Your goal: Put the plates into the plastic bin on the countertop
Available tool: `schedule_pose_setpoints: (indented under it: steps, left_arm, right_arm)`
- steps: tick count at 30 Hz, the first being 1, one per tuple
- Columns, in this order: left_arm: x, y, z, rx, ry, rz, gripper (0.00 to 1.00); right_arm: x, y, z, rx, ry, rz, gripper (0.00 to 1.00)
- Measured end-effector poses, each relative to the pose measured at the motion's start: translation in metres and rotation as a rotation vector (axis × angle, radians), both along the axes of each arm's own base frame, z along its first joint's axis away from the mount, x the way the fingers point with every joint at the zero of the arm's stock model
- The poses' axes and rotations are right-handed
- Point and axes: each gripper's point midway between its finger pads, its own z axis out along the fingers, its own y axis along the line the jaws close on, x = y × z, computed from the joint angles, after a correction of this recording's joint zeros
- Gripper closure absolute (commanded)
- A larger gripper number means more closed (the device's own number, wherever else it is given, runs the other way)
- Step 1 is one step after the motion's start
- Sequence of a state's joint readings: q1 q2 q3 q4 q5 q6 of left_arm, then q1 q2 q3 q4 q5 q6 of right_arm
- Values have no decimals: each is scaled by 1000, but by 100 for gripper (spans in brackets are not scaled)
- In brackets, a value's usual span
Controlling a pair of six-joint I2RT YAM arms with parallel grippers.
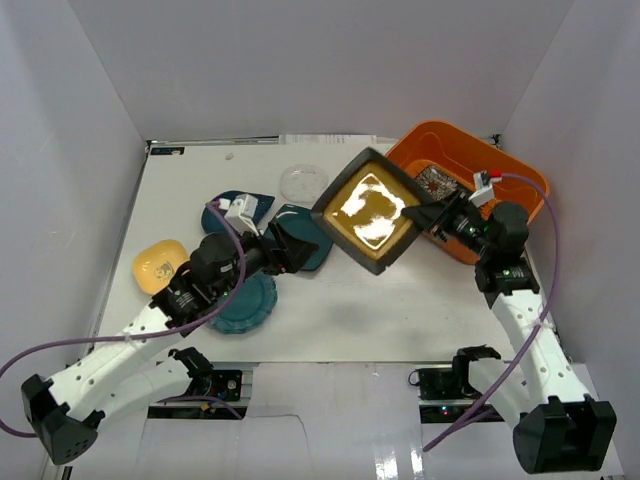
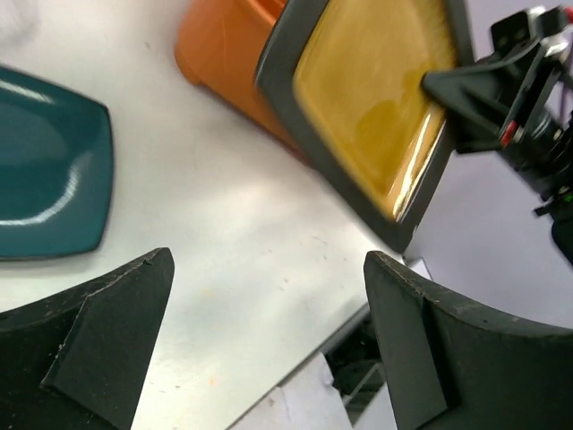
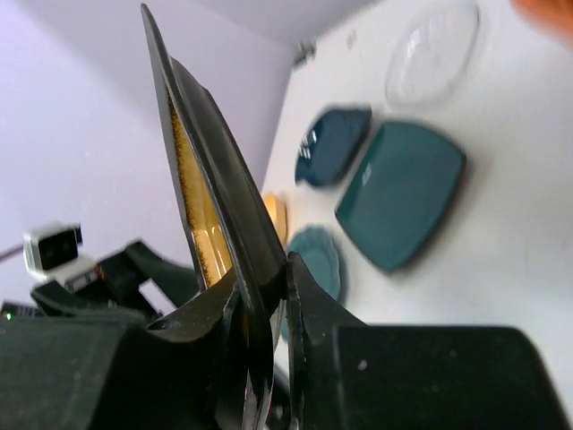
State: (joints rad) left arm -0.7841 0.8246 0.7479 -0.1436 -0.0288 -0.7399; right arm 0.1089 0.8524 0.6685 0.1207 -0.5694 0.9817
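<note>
The robot's right gripper needs to lay the amber square plate on top of the black floral plate in the orange plastic bin (image 1: 447,190).
My right gripper (image 1: 432,212) is shut on the corner of the amber square plate with a black rim (image 1: 370,210) and holds it tilted in the air, left of the orange plastic bin (image 1: 510,170). The right wrist view shows the plate (image 3: 206,179) edge-on, pinched between my fingers (image 3: 269,296). A black floral plate (image 1: 437,180) lies in the bin. My left gripper (image 1: 300,245) is open and empty over the teal square plate (image 1: 318,252). The left wrist view shows its jaws wide apart (image 2: 269,331) above the white countertop (image 2: 233,224), with the amber plate (image 2: 376,98) ahead.
On the countertop (image 1: 400,310) lie a teal scalloped round plate (image 1: 245,305), a dark-blue leaf plate (image 1: 225,207), a small yellow plate (image 1: 160,265) and a clear round dish (image 1: 303,182). White walls stand on three sides.
</note>
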Motion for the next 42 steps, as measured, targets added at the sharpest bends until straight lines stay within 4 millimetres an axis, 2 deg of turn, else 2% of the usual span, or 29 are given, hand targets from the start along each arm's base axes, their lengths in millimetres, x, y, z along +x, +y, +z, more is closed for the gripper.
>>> schedule_pose_setpoints:
  steps: [3,6,10,13,17,22,28,34,42]
  left_arm:
    - [-5,19,20,19,-73,34,2]
    - [-14,36,27,40,-115,54,2]
    - [-25,50,19,67,-137,55,2]
    - [-32,55,-4,112,-118,38,2]
    - [-37,55,-23,164,-95,3,2]
    - [-42,59,-19,180,-134,-17,2]
    - [-46,61,-16,183,-159,-30,2]
    - [-45,60,-19,192,-154,-34,2]
    - [-44,58,-25,210,-135,-36,2]
  right_arm:
    - [29,-17,45,2,-89,-61,92]
    - [61,-45,72,-4,-128,-138,92]
    - [103,-96,80,-33,-115,-274,92]
    - [128,-134,72,-80,-75,-382,92]
    - [149,-169,47,-175,-6,-502,92]
    - [165,-190,0,-256,110,-554,92]
    - [183,-205,-60,-269,271,-580,92]
    - [188,-218,-73,-289,288,-621,92]
    - [184,-225,-138,-321,428,-616,92]
